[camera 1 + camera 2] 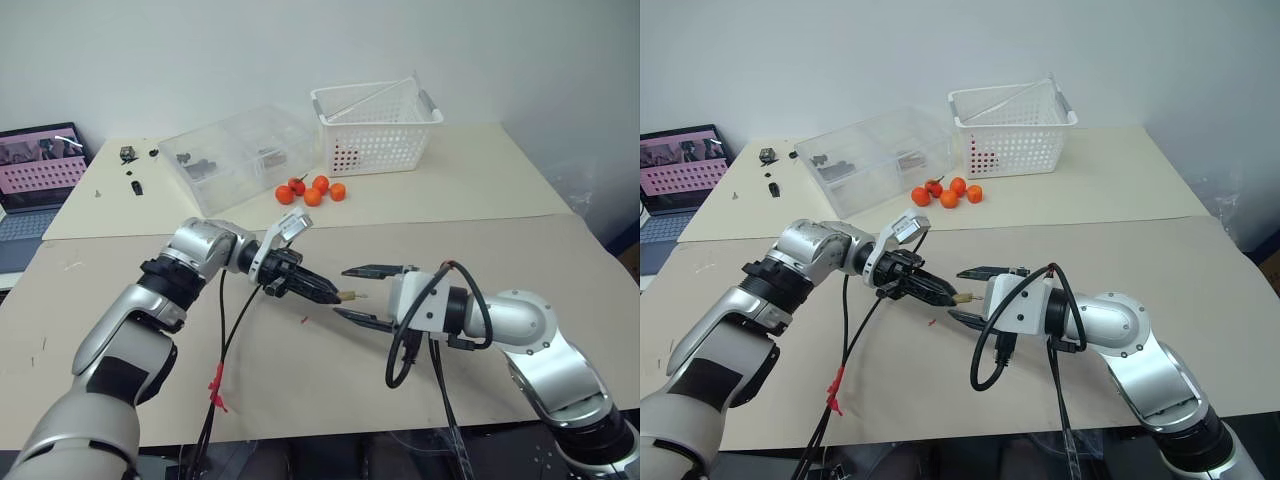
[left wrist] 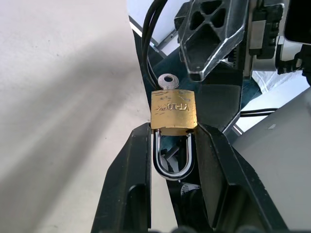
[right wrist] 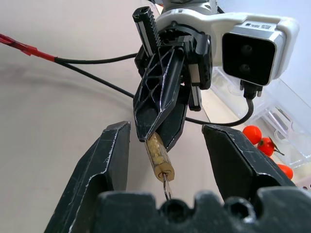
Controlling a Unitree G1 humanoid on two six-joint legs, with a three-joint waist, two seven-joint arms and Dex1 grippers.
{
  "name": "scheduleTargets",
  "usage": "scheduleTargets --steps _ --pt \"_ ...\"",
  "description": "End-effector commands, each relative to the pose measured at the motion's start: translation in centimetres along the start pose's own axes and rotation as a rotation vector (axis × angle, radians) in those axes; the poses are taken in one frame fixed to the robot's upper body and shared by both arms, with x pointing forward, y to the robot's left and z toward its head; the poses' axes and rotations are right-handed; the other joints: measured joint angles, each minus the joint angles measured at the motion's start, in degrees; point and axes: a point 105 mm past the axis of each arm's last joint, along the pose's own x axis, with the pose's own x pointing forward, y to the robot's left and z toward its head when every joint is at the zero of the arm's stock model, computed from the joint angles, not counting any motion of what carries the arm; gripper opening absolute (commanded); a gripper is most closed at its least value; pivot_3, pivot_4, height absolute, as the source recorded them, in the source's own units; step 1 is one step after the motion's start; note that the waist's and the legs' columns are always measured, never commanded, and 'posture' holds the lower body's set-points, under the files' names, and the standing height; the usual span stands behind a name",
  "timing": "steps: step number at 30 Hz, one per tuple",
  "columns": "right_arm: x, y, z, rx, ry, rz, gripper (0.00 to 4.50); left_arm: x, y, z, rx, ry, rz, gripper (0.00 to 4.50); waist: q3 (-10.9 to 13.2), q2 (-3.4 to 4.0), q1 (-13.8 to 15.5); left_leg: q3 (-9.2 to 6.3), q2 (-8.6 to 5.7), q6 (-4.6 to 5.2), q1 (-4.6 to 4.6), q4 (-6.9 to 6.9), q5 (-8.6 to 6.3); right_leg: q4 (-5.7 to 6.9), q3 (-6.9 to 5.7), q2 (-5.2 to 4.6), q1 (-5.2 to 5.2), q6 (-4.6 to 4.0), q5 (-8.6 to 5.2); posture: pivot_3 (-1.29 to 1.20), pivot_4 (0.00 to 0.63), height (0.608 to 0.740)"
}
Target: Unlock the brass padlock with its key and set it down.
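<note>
The left gripper's fingers enclose the silvery shackle, so the robot's right gripper will take the brass padlock (image 1: 348,296) by its key end before the left gripper opens.
My left gripper (image 2: 172,130) is shut on the brass padlock (image 2: 172,109), its two black fingers pinching the block's lower end and the silvery shackle. The key (image 2: 168,81) sticks out of the padlock's far end, with its round head showing. The padlock (image 1: 347,296) hangs above the table's middle, level and pointing towards my right gripper (image 1: 364,294). That gripper is open, one finger on each side of the padlock (image 3: 159,158) and key (image 3: 166,187), touching neither.
A white basket (image 1: 375,125) and a clear plastic box (image 1: 235,150) stand at the back, with several orange fruits (image 1: 313,190) in front of them. A laptop (image 1: 35,170) sits far left. A red speck (image 1: 304,320) lies below the grippers. Black cables (image 1: 216,385) hang from my left arm.
</note>
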Motion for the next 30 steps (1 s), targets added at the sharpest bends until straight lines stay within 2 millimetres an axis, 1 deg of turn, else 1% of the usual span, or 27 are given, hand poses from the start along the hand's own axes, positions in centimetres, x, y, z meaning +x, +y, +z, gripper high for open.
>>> scheduleTargets --steps 1,9,19,27,28,29,30 --pt "-0.7 0.0 0.6 -0.045 -0.005 -0.008 2.87 -0.5 -1.1 1.7 0.059 -0.009 -0.015 0.81 0.0 0.0 0.0 0.0 0.0 0.0 0.0 0.0 0.0 0.0 0.0 0.0 0.0 0.0 0.0 0.0 0.15 0.74" --pt "-0.8 0.4 -0.4 -0.079 0.016 -0.001 2.87 -0.6 -1.6 1.7 0.053 0.002 -0.026 0.81 0.0 0.0 -0.1 0.02 0.0 0.01 0.02 0.0 -0.01 0.0 0.02 0.01 0.01 -0.01 -0.01 0.0 0.15 0.74" --pt "-0.8 -0.3 0.0 -0.12 -0.009 -0.039 2.87 -0.6 -1.8 1.3 0.04 0.014 -0.034 0.81 0.0 0.0 0.0 0.01 0.0 0.01 0.01 0.0 -0.01 0.0 0.02 0.01 0.0 -0.02 -0.01 0.0 0.15 0.74" --pt "-0.7 -0.5 0.4 -0.106 -0.023 -0.051 2.87 -0.4 -1.9 1.2 0.053 0.024 -0.043 0.81 0.0 0.0 0.0 0.02 0.0 0.01 0.01 0.0 -0.01 0.01 0.02 0.01 0.0 -0.03 -0.02 0.0 0.15 0.74" --pt "-0.7 -0.5 0.4 -0.104 -0.024 -0.05 2.38 -0.4 -2.0 1.3 0.053 0.023 -0.046 0.81 0.0 0.0 0.0 0.01 0.0 0.01 0.01 0.0 -0.01 0.0 0.02 0.01 0.0 -0.03 -0.02 0.0 0.15 0.74" --pt "-0.7 -0.4 0.4 -0.102 -0.025 -0.048 2.2 -0.4 -2.1 1.3 0.054 0.021 -0.048 0.81 0.0 0.0 0.0 0.01 0.0 0.01 0.01 0.0 -0.01 0.0 0.02 0.01 0.0 -0.03 -0.02 0.0 0.15 0.74" --pt "-0.7 -0.4 0.4 -0.1 -0.025 -0.048 1.87 -0.4 -2.1 1.4 0.054 0.021 -0.049 0.81 0.0 0.0 0.0 0.01 0.0 0.01 0.01 0.0 -0.01 0.0 0.02 0.01 0.0 -0.03 -0.02 0.0 0.15 0.74"
